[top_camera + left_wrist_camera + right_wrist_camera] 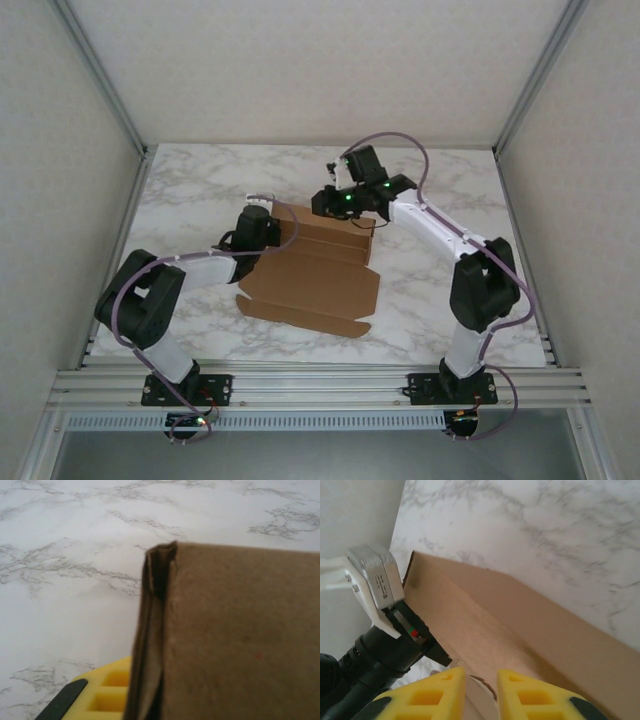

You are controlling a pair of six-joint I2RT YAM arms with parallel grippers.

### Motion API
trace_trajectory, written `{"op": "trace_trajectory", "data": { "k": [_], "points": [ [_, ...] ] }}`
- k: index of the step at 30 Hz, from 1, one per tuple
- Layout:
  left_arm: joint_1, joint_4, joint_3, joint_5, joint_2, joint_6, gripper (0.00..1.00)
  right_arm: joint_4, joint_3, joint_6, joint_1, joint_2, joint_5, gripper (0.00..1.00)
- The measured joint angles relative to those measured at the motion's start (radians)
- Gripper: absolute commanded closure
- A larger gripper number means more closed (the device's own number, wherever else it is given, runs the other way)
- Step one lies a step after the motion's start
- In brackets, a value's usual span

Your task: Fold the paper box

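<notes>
The layers of the paper box's folded end stand apart at the top corner, so I will open my left gripper and take the layers deeper down (149,677) to press them together.
The paper box (315,285) is plain brown cardboard in the middle of the marble table, with its front panel lying flat and its back wall and left end raised. My left gripper (266,228) is shut on the folded left end wall (150,645); one yellow finger (107,692) shows beside it and the other is hidden behind the cardboard (240,630). My right gripper (336,203) hangs over the back wall (520,625). Its yellow fingers (435,695) stand a narrow gap apart, and that gap is empty (481,674).
The left arm's wrist camera housing (375,580) and black gripper body sit close beside my right fingers. Enclosure walls and aluminium posts (100,90) ring the table. Bare marble (440,180) lies behind and to both sides of the box.
</notes>
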Motion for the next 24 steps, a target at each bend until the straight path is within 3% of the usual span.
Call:
{"op": "trace_trajectory", "data": {
  "k": [5, 7, 9, 12, 24],
  "points": [
    [-0.003, 0.013, 0.0, -0.001, 0.005, 0.0, 0.99, -0.002, 0.03, 0.0, 0.013, 0.066, -0.016, 0.79],
    [-0.003, 0.013, 0.0, -0.001, 0.005, 0.0, 0.88, -0.001, 0.035, 0.0, 0.008, 0.068, -0.015, 0.79],
    [-0.003, 0.019, -0.005, -0.001, 0.004, 0.001, 0.7, -0.001, 0.036, 0.0, 0.008, 0.068, -0.011, 0.79],
    [-0.004, 0.04, -0.031, 0.003, -0.002, -0.01, 0.58, 0.0, 0.037, 0.0, 0.008, 0.068, -0.01, 0.79],
    [0.016, 0.104, -0.124, 0.011, -0.092, -0.054, 0.54, 0.005, 0.039, 0.0, 0.009, 0.068, -0.004, 0.76]
  ]
}}
